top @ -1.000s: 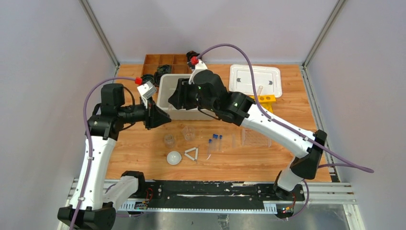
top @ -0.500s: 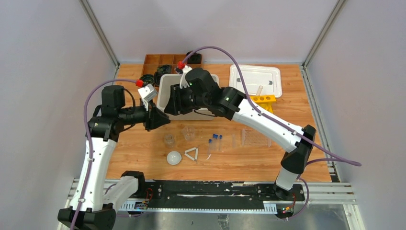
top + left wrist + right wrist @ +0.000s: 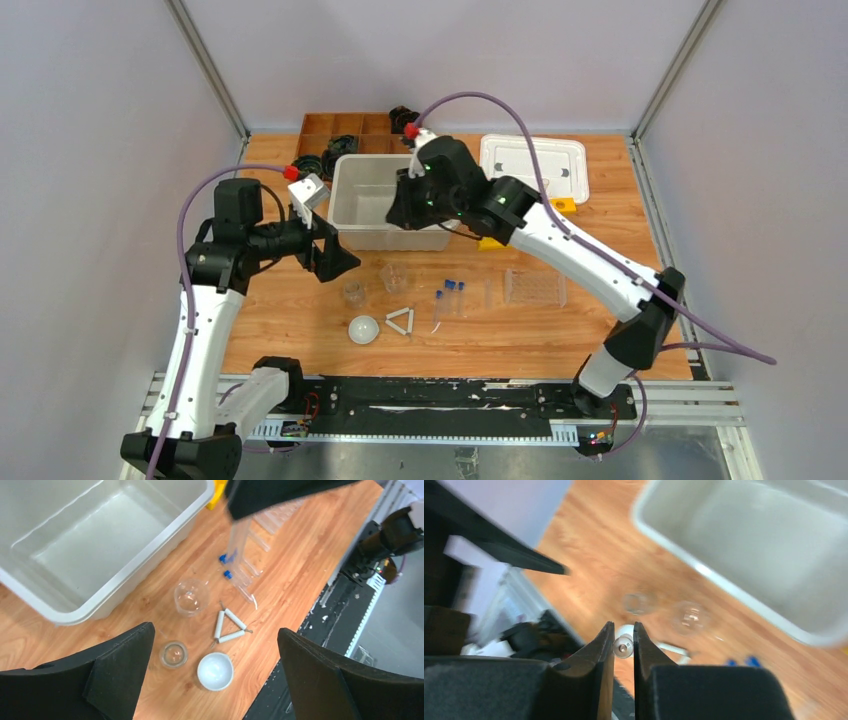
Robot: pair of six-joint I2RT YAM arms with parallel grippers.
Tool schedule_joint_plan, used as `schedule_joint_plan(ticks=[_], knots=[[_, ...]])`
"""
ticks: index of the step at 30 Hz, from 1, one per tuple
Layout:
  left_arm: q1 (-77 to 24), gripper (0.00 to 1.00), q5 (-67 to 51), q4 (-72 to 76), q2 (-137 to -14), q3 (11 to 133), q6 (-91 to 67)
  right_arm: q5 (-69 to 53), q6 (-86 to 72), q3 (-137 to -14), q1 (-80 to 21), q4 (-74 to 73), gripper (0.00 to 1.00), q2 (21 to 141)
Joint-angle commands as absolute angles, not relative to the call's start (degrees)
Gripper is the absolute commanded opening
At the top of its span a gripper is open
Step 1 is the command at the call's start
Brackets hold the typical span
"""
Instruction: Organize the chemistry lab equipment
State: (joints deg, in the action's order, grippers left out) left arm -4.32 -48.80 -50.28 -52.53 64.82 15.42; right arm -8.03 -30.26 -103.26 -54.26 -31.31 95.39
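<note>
The thin clear tube will leave my right gripper in the yellow rack's front row (image 3: 500,231), toward the white bin, as I let go of it there.
My right gripper (image 3: 623,625) is shut on a thin clear tube (image 3: 623,646), seen end-on between its fingertips. It hangs over the front wall of the white bin (image 3: 352,170). My left gripper (image 3: 335,255) stands wide open and holds nothing, above the table left of the beakers. On the wood lie two clear beakers (image 3: 394,277) (image 3: 353,293), a white dome (image 3: 364,329), a white triangle (image 3: 400,320), blue-capped tubes (image 3: 450,290) and a clear plastic rack (image 3: 535,287). The left wrist view shows the dome (image 3: 215,671), the triangle (image 3: 230,626) and both beakers (image 3: 191,596) (image 3: 173,654) below the open left gripper (image 3: 215,630).
A white lid (image 3: 532,165) lies at the back right. The yellow rack (image 3: 563,206) is mostly hidden behind my right arm. A brown wooden divided tray (image 3: 345,125) and black coils (image 3: 320,160) sit at the back left. Grey walls close in both sides.
My left gripper's jaws have swung from shut to wide open. My right gripper has narrowed onto the tube and moved right, back from the bin's left part.
</note>
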Motion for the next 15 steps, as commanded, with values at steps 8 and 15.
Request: schedule_joint_plan(ticks=[8, 15], knots=[[-4.40, 1.00, -41.48, -51.59, -54.86, 68.27, 12.01, 25.08, -18.92, -73.85, -37.42, -27.86, 0.00, 74.45], [-4.42, 1.00, -39.62, -51.59, -55.42, 68.47, 11.13, 26.35, -18.18, -63.21, -29.62, -16.67, 0.00, 72.56]])
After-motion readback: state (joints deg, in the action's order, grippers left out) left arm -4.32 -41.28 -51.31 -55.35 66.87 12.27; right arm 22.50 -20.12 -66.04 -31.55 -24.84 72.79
